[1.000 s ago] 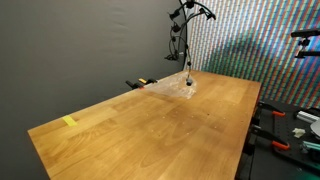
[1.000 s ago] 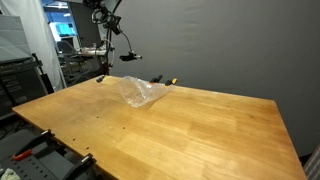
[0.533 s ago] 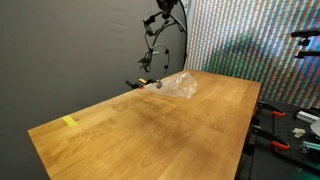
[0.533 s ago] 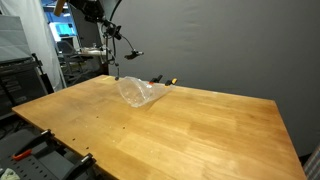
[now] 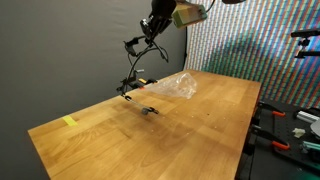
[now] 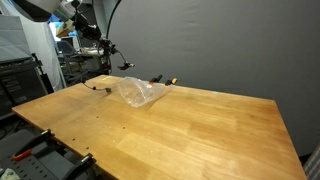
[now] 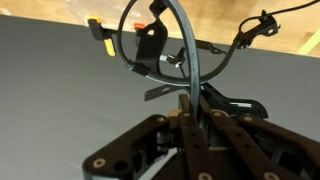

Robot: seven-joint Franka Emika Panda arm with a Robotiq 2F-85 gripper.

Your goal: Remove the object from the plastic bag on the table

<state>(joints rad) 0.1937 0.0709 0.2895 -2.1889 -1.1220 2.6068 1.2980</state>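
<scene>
My gripper needs to release the cable over the plastic bag's edge (image 5: 192,90) that is farthest from the yellow tape mark.
A clear crumpled plastic bag (image 5: 176,85) lies near the far edge of the wooden table (image 5: 170,130); it also shows in the other exterior view (image 6: 140,93). My gripper (image 5: 157,22) is high above the table, beside the bag, and is shut on a black cable (image 5: 131,72). The cable hangs in loops from the jaws, with its end touching the table (image 5: 148,109). In the wrist view the fingers (image 7: 186,98) pinch the cable (image 7: 150,45). In an exterior view the cable (image 6: 108,52) dangles to the table left of the bag.
Orange-and-black tools (image 6: 164,80) lie at the table's far edge behind the bag, also seen in the wrist view (image 7: 96,27). A yellow tape mark (image 5: 69,122) sits near one corner. Equipment racks (image 6: 20,85) and stands (image 5: 300,110) flank the table.
My gripper has come down and moved away from the bag, carrying the black cable. The cable now hangs free with its end on the table beside the bag.
</scene>
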